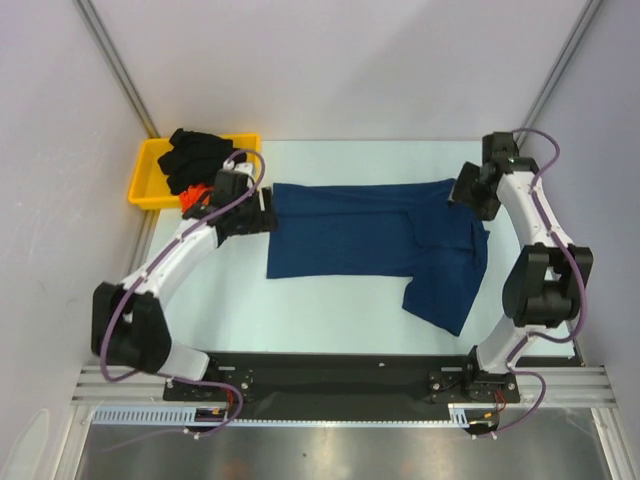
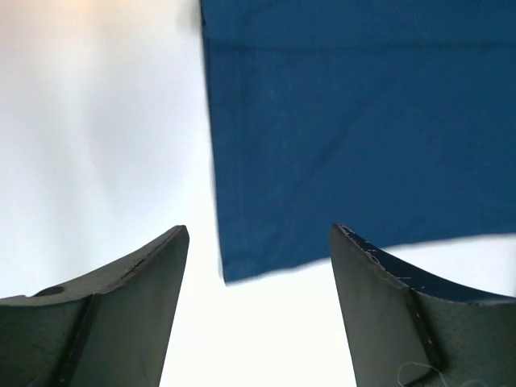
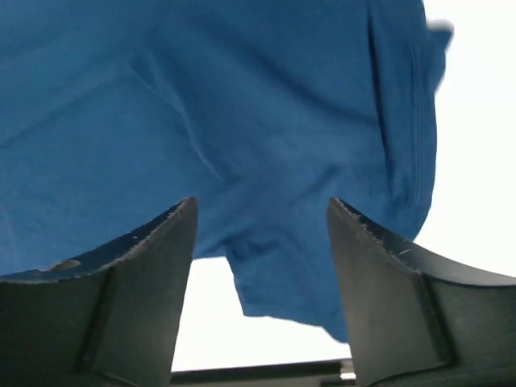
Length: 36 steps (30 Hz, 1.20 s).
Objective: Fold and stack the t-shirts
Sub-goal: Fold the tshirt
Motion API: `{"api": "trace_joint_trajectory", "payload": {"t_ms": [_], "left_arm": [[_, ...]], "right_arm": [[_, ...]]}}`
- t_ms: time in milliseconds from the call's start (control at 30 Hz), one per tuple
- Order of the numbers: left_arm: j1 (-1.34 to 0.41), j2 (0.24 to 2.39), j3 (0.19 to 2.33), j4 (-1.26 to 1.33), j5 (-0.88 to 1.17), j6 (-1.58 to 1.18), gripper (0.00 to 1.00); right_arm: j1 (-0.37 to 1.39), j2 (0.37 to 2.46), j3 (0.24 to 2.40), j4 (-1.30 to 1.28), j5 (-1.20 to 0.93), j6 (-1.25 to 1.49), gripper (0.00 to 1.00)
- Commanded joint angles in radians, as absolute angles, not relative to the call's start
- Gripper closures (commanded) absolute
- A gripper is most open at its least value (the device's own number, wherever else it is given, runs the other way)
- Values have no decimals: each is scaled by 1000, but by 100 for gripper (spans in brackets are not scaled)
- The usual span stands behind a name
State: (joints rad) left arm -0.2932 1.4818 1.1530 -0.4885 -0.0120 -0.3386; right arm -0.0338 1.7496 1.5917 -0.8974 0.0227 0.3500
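Observation:
The near hem corner [image 1: 269, 276] [image 2: 228, 279] of the navy blue t-shirt, at the end nearest the yellow tray, is next for my left gripper to close on.
A navy blue t-shirt [image 1: 370, 240] lies partly folded across the middle of the table, one sleeve trailing toward the near right. Its corner [image 2: 322, 145] shows in the left wrist view. My left gripper [image 1: 262, 212] hovers at the shirt's left edge, open, with nothing between its fingers [image 2: 141, 278]. My right gripper [image 1: 462, 192] is at the shirt's far right corner, open too, and the rumpled cloth [image 3: 242, 137] lies below it. Black [image 1: 195, 152] and orange-red [image 1: 183, 186] t-shirts are bunched in the yellow tray.
The yellow plastic tray [image 1: 148, 180] stands at the far left corner, just behind my left arm. Grey walls close in the table on the left, back and right. A black rail [image 1: 330, 375] carries both arm bases at the near edge.

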Motion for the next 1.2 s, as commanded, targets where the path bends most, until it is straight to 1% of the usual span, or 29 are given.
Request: {"api": "trace_joint_trajectory", "payload": {"t_ms": [0,133,200,233,267,300,367,433,567,733,933,1167], "left_arm": [[-311,1346,1059,-472,78,-390,24],[-325,1321,994,-488,161,-402,23],[-325,1318,962,-462,182,-416,25],[-324,1319,947,-451,175,-431,27],[-325,1324,939,-437,175,-437,27],[-324,1339,939,-417,176,-440,28],[-324,1400,971,-425,192,-430,30],[-324,1442,1002,-445,202,-417,31],[-324,1522,1037,-397,248,-416,32],[-322,1611,1063,-365,261,-457,34],[-304,1661,1083,-364,287,-492,36],[-264,1752,1137,-406,290,-465,37]], "right_arm": [[-107,1657,1459,-802,-63,397,31],[-167,1622,1382,-759,-113,459,34],[-224,1628,1359,-732,-162,459,39],[-239,1650,1362,-730,-176,445,44],[-253,1669,1374,-748,-187,431,52],[-259,1687,1394,-761,-177,395,53],[-262,1741,1448,-804,-111,365,53],[-279,1772,1473,-816,-107,329,52],[-298,1836,1515,-821,-92,273,41],[-308,1943,1557,-831,-84,241,37],[-310,2012,1598,-824,-51,215,39],[-324,2058,1614,-799,-40,216,47]]}}
